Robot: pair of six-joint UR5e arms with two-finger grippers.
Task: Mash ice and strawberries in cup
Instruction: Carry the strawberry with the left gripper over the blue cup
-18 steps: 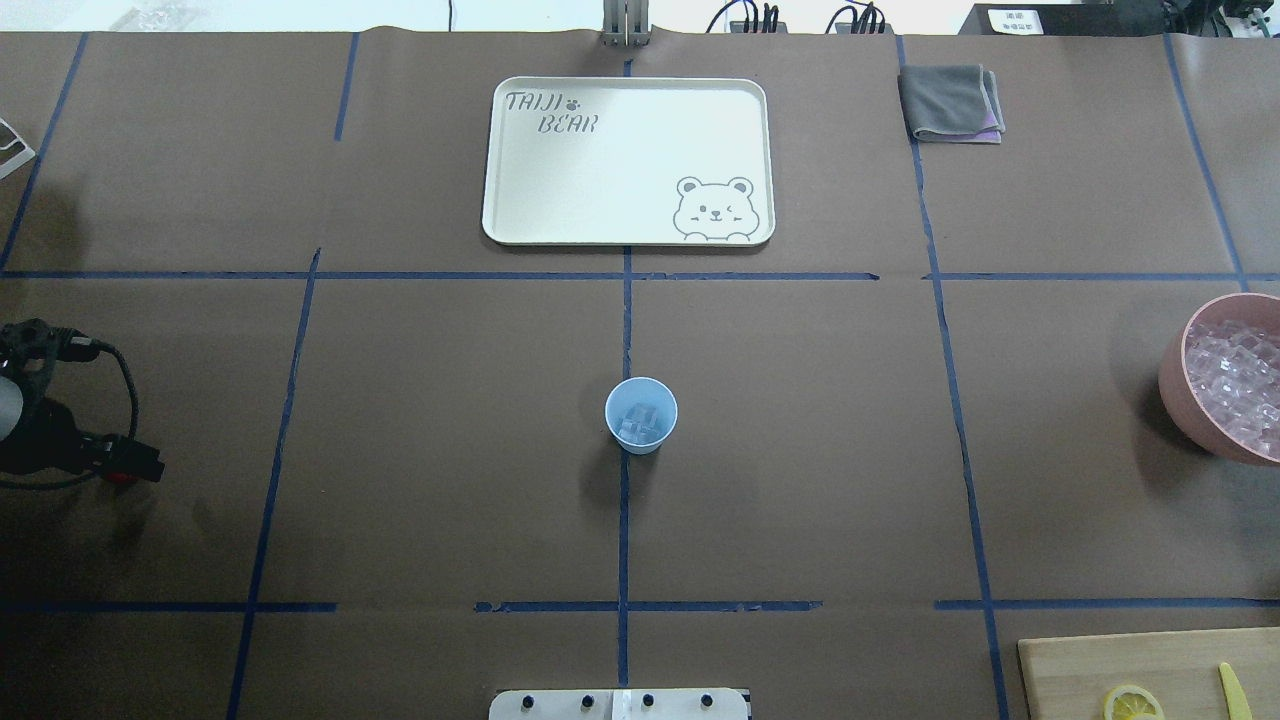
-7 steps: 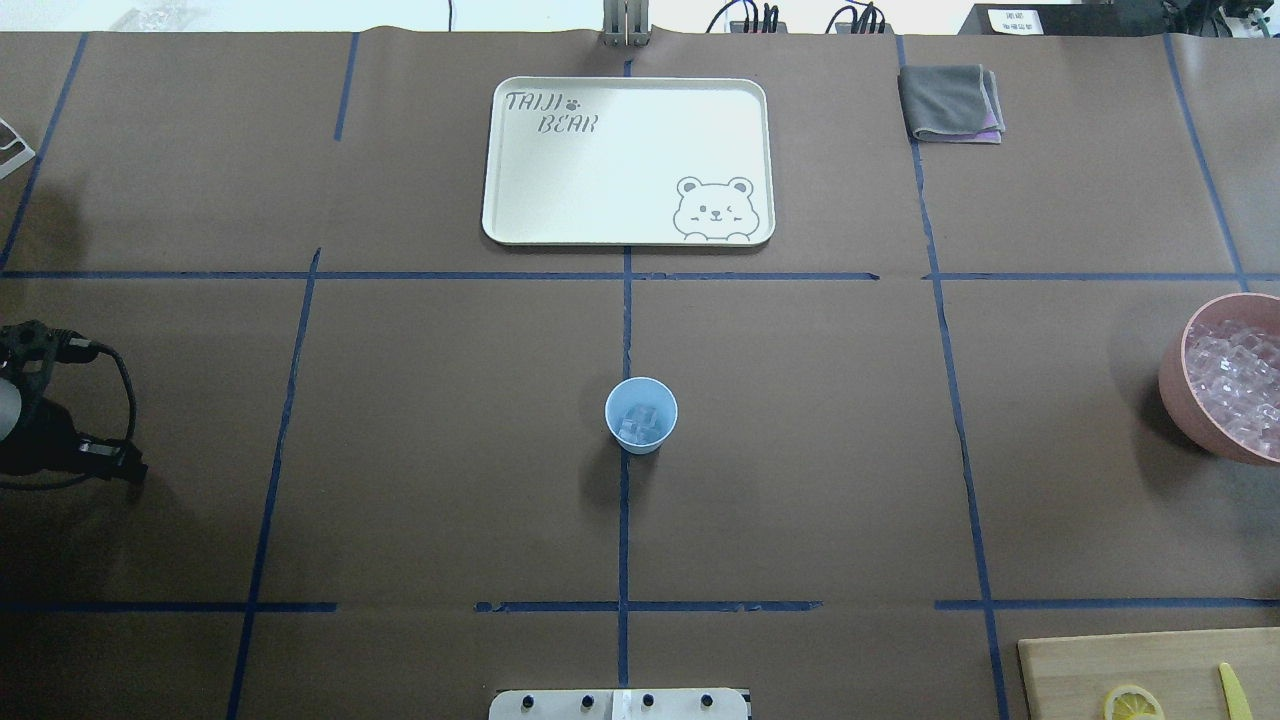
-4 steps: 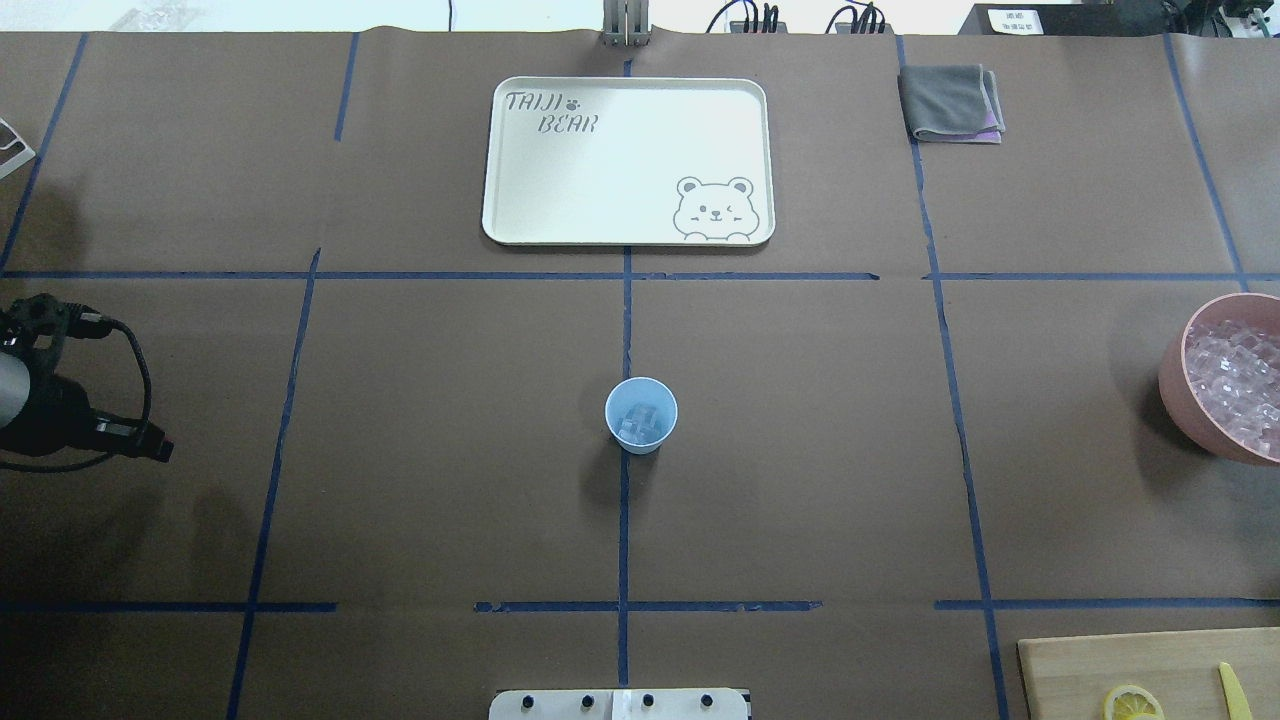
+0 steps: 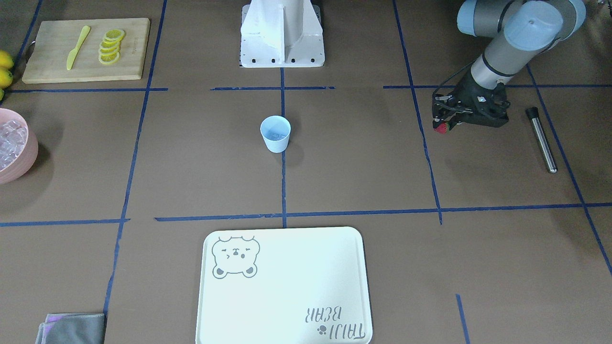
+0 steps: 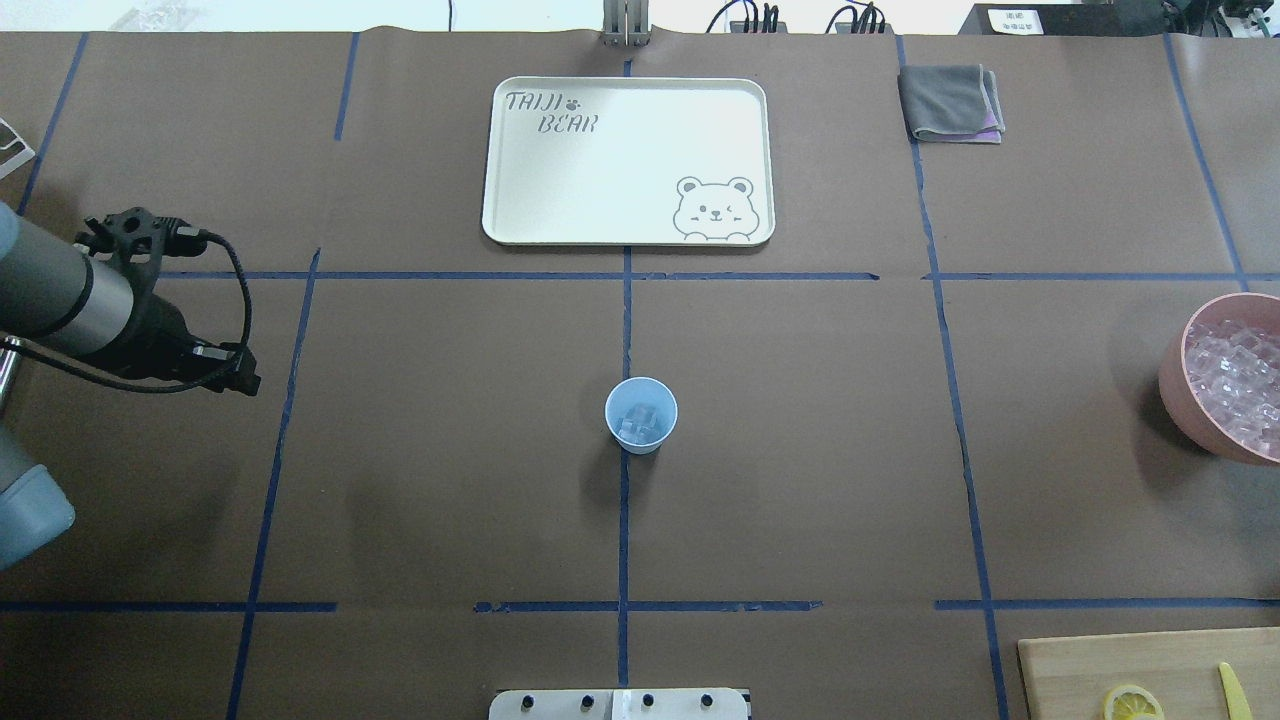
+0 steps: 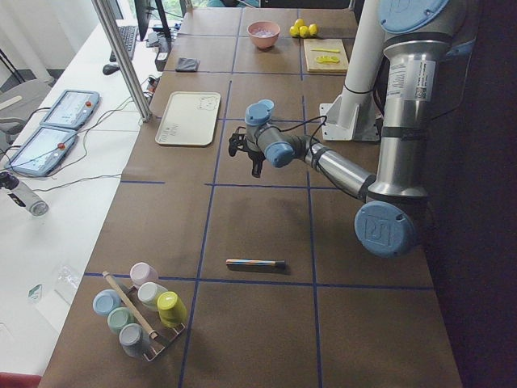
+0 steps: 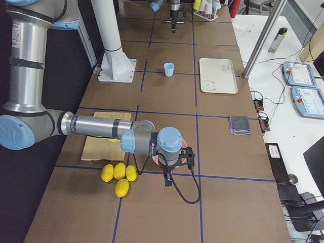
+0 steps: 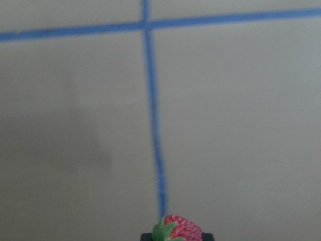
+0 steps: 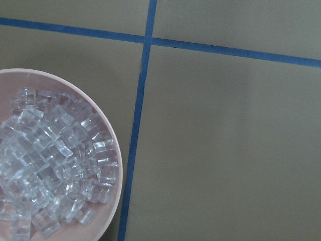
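Note:
The robot's left gripper should release the red strawberry onto the clear ice inside the light blue cup (image 4: 272, 134).
The light blue cup (image 5: 641, 415) stands upright at the table's middle on a blue tape line, with a few clear pieces of ice (image 5: 640, 426) in its bottom. My left gripper (image 4: 442, 125) hovers over the table far to the cup's left, shut on a red strawberry (image 4: 442, 127) with a green top. The strawberry (image 8: 179, 229) shows at the bottom edge of the left wrist view. My right gripper (image 7: 167, 178) hangs beside the pink bowl (image 9: 114, 150) of ice cubes (image 9: 50, 165); I cannot tell whether it is open or shut.
A white bear tray (image 5: 628, 238) lies beyond the cup and a grey cloth (image 5: 950, 100) at the far right. A metal rod (image 4: 541, 138) lies near my left arm. A cutting board (image 4: 48, 71) holds lemon slices (image 4: 109, 45) and a yellow knife.
My left arm has swung further into the overhead view, up and toward the table's middle, still carrying the strawberry. The cup and bowl have not moved.

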